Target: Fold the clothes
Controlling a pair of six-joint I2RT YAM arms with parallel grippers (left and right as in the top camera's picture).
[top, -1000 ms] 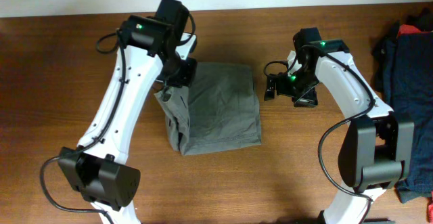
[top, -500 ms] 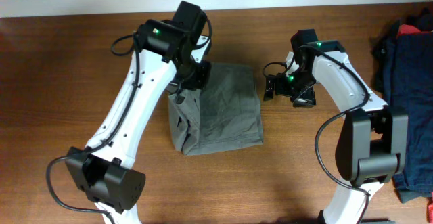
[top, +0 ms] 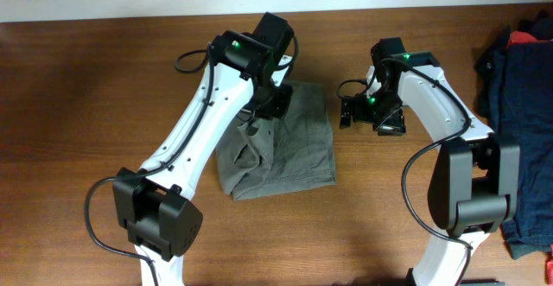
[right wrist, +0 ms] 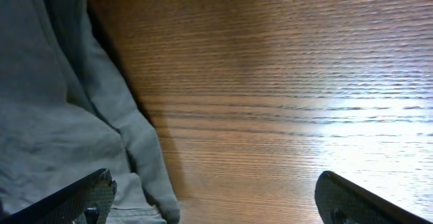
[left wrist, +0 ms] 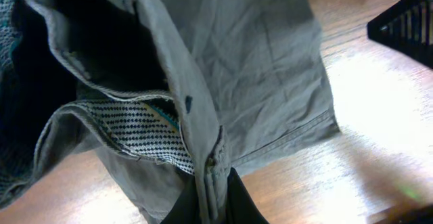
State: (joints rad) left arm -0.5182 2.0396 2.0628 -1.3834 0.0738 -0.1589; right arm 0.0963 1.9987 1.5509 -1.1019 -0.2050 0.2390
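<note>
The waistband edge along the side of the shorts (top: 324,136) (left wrist: 304,66) nearest my right gripper is the place my left gripper will let go of.
The grey-olive shorts (top: 289,152) lie on the wooden table in the overhead view, partly folded. My left gripper (top: 263,113) is shut on the waistband edge and holds it lifted over the middle of the shorts. In the left wrist view the gripper (left wrist: 215,200) pinches the waistband, and the shorts (left wrist: 257,61) hang open with a checked lining showing. My right gripper (top: 356,111) is open and empty just right of the shorts. In the right wrist view its fingers (right wrist: 216,200) spread over bare wood, with the shorts' edge (right wrist: 61,109) at the left.
A pile of dark navy garments (top: 523,87) with a bit of red cloth (top: 529,37) lies at the table's right edge. The table's far edge meets a white wall at the top.
My left gripper has carried the waistband edge to the right, from the shorts' left side to over their middle. The right gripper has hardly moved.
</note>
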